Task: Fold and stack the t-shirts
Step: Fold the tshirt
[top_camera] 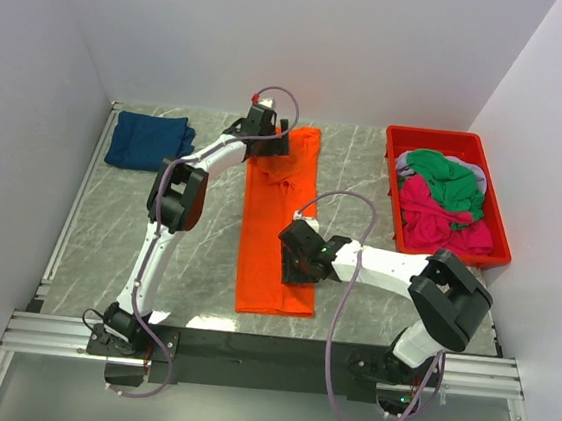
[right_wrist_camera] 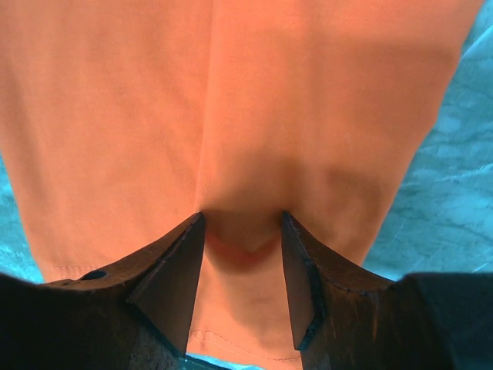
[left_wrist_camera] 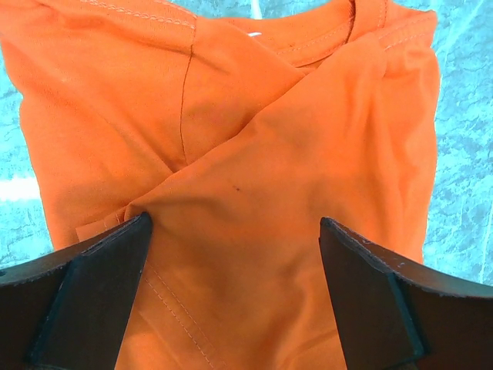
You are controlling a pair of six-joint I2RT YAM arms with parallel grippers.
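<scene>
My right gripper is free to act on the orange t-shirt. Next, I will have it grab the shirt by its hem corner [top_camera: 309, 313] on the side toward the red plastic bin.
The orange t-shirt [top_camera: 279, 210] lies as a long folded strip down the middle of the table. My left gripper [top_camera: 273, 147] is open over its collar end; in the left wrist view [left_wrist_camera: 233, 223] the fingers straddle the crossed folds of orange cloth [left_wrist_camera: 246, 116]. My right gripper [top_camera: 295, 264] is at the hem end, jaws partly open and pressed onto the cloth [right_wrist_camera: 308, 100], which bulges between them [right_wrist_camera: 242, 223]. A folded navy t-shirt [top_camera: 148, 141] lies at the back left. Green [top_camera: 444, 175], magenta [top_camera: 441, 222] and grey [top_camera: 478, 174] shirts are heaped in the bin.
The red plastic bin [top_camera: 393, 182] stands at the back right by the right wall. The marble table [top_camera: 108, 233] has white walls on three sides and a metal rail along the near edge.
</scene>
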